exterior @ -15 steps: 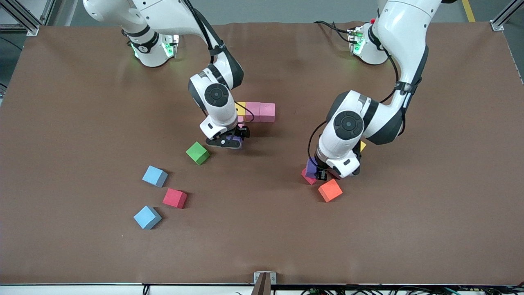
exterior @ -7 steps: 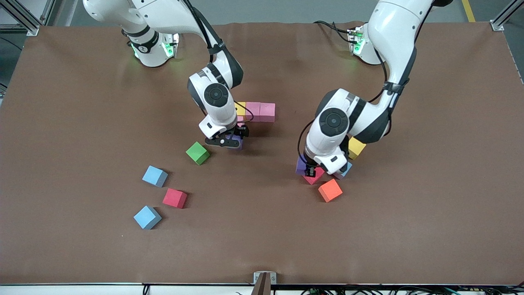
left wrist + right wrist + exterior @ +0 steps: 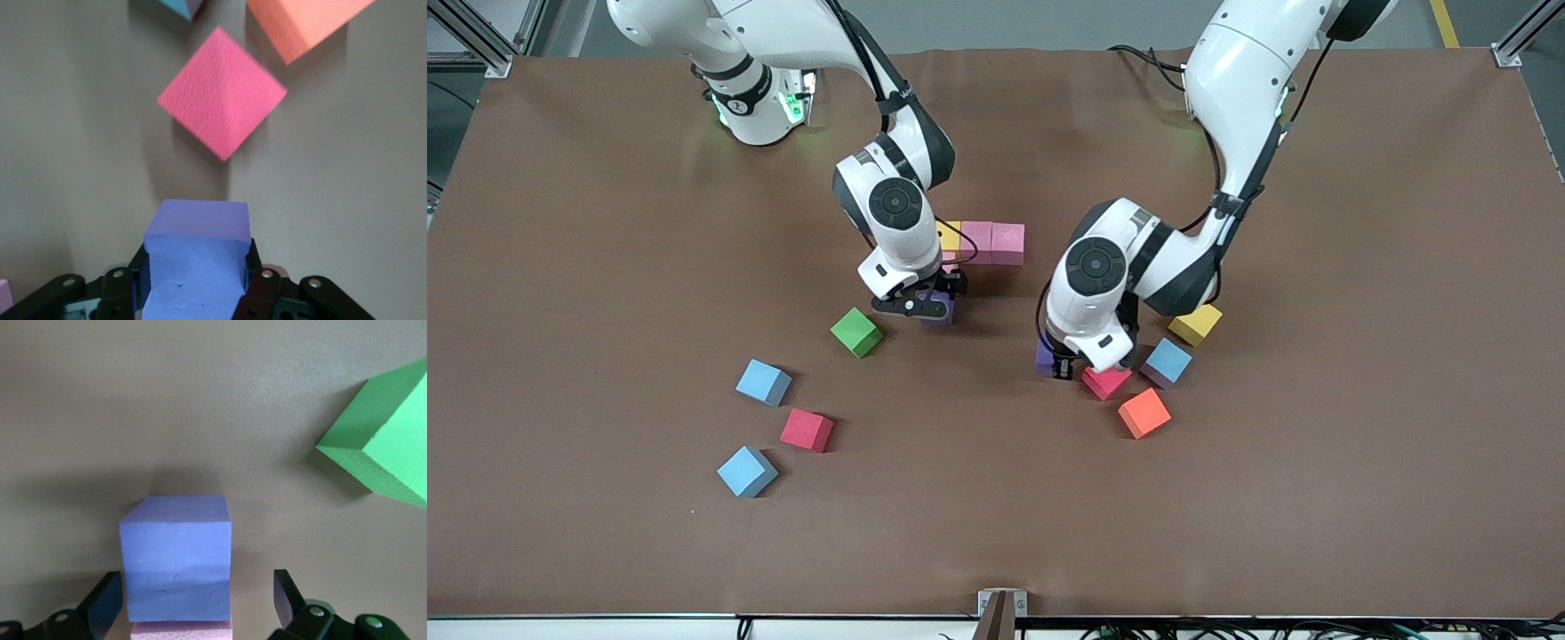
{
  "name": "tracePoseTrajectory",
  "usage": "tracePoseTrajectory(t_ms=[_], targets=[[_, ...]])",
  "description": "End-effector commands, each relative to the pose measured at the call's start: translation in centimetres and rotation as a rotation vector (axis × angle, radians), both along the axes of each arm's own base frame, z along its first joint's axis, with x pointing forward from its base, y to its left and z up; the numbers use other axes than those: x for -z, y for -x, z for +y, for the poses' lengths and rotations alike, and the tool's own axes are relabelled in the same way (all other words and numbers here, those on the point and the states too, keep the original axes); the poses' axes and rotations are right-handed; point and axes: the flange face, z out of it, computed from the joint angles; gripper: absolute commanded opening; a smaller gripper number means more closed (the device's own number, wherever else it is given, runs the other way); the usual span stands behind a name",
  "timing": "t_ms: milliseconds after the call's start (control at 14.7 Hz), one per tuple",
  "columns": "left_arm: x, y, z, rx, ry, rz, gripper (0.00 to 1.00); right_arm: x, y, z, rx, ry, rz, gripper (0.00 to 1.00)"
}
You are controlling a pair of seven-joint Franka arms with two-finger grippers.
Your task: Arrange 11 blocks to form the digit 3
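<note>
The purple block in my left gripper needs to be released against the column's purple block [image 3: 967,306], on the side that faces the orange block.
A row of blocks lies mid-table: yellow [image 3: 950,235], pink [image 3: 976,240], pink [image 3: 1008,243]. Below the yellow one, a pink block [image 3: 180,631] and a purple block [image 3: 943,313] form a column running toward the camera. My right gripper [image 3: 927,308] stands open around that purple block [image 3: 177,567], with a gap at only one finger. My left gripper [image 3: 1056,363] is shut on another purple block [image 3: 197,227], just above the table beside a red block [image 3: 1105,382]. A green block [image 3: 856,332] lies beside the right gripper.
Loose blocks near the left gripper: orange [image 3: 1144,412], light blue [image 3: 1168,362], yellow [image 3: 1196,324]. Toward the right arm's end lie a light blue block [image 3: 763,382], a red one [image 3: 807,430] and another light blue [image 3: 746,471].
The left arm has carried its purple block toward the middle of the table, uncovering the light blue and yellow blocks. The right gripper has stayed at the purple block.
</note>
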Motion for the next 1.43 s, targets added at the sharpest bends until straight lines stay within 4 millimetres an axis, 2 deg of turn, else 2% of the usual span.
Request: tracePoseTrajectory(t_ms=[0,136,272,476,544,748,884,952,1020,1156,1360], targets=[[0.9,0.5,-1.8,-0.016,-0.003,0.003,0.34,-3.5,-0.9,-1.2,0.015,-0.029,-0.026,1.00],[2.0,1.4,-3.7,-0.024,-0.004,0.007,0.34,-5.6,-2.0,-2.8,0.037,-0.043,-0.029,1.00],[2.5,1.7,-4.6,-0.048,0.008,0.005,0.34,-8.3,-3.6,-5.9,0.088,-0.038,0.009,1.00],[3.3,3.6,-7.5,-0.083,0.024,-0.005,0.34,-11.5,-5.3,-9.4,0.148,-0.059,0.001,1.00],[3.8,4.0,-7.9,-0.095,0.027,-0.003,0.34,-12.3,-5.9,-10.6,0.173,-0.068,-0.007,1.00],[4.7,6.6,-10.4,-0.087,0.028,0.003,0.34,-15.7,-8.5,-16.8,0.295,-0.096,-0.033,1.00],[4.7,7.6,-11.6,-0.096,0.049,-0.005,0.34,-17.7,-10.4,-21.4,0.370,-0.106,-0.045,1.00],[4.7,8.0,-12.0,-0.102,0.050,-0.005,0.34,-18.5,-11.3,-24.1,0.416,-0.098,-0.025,1.00],[4.7,8.6,-12.5,-0.100,0.052,-0.002,0.34,-19.4,-12.4,-27.7,0.472,-0.082,0.012,1.00],[4.8,9.6,-13.3,-0.091,0.051,0.002,0.34,-21.2,-13.3,-33.8,0.551,-0.046,0.066,1.00],[4.7,10.3,-13.8,-0.078,0.052,0.001,0.34,-21.6,-13.5,-36.9,0.577,0.002,0.055,1.00]])
